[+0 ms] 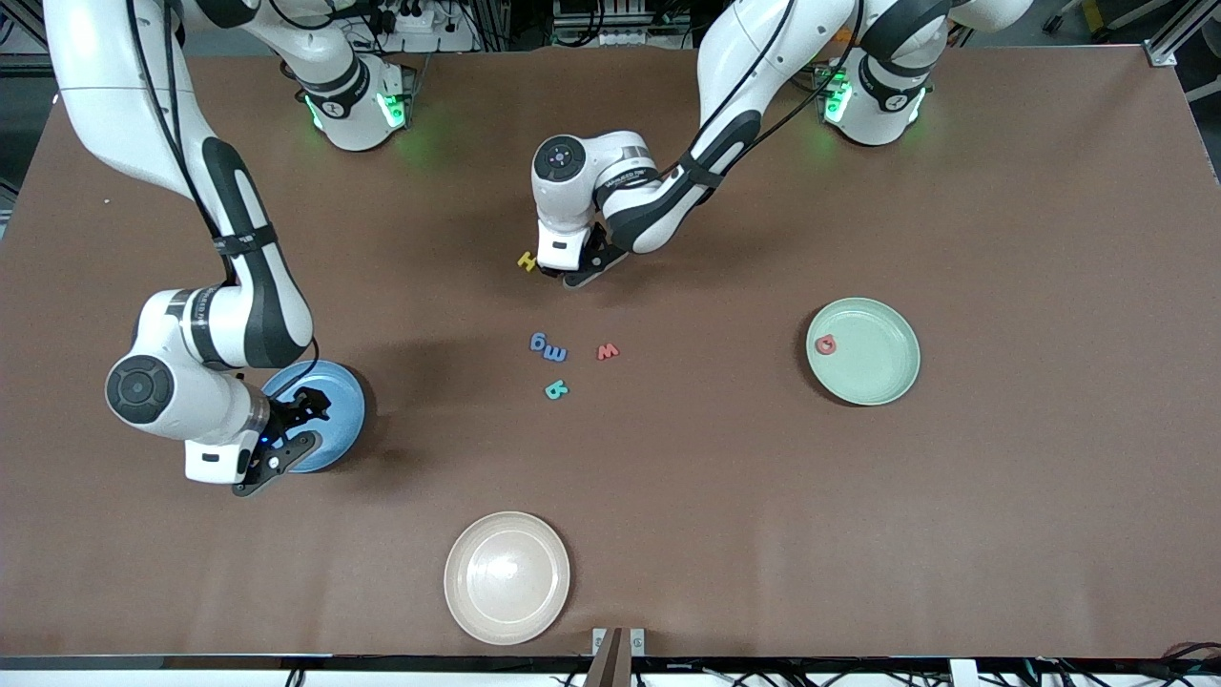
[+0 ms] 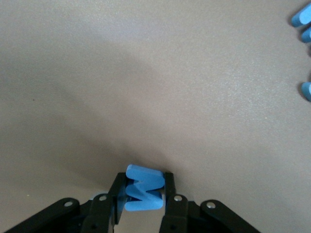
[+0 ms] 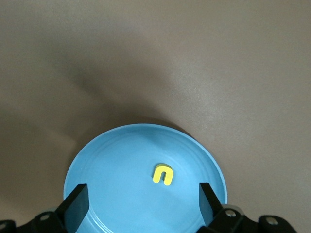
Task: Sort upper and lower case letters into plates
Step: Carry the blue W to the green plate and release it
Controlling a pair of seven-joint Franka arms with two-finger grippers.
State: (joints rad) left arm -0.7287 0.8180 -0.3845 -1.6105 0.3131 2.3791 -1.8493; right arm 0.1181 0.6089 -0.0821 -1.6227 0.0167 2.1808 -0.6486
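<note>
The blue zigzag letter, now down beside a yellow H, will go down from my left gripper onto the mint green plate [image 1: 856, 322] beside the red letter.
My left gripper [image 1: 569, 272] is down at the table beside a yellow letter H [image 1: 527, 260], toward the robots' bases. In the left wrist view its fingers [image 2: 170, 191] press both sides of a blue zigzag letter [image 2: 144, 187]. A blue g [image 1: 539, 342], a blue m [image 1: 555, 353], a red w [image 1: 608, 351] and a teal letter [image 1: 556, 389] lie mid-table. The mint green plate [image 1: 882, 377] holds a red letter [image 1: 825, 344]. My right gripper [image 3: 143, 204] hangs open over the sky blue plate [image 3: 112, 170], which holds a yellow n [image 3: 163, 175].
A cream-beige plate [image 1: 507, 576] sits near the table's front edge. Parts of blue letters [image 2: 302, 19] show at the rim of the left wrist view. The right arm's forearm partly covers the sky blue plate [image 1: 329, 401] in the front view.
</note>
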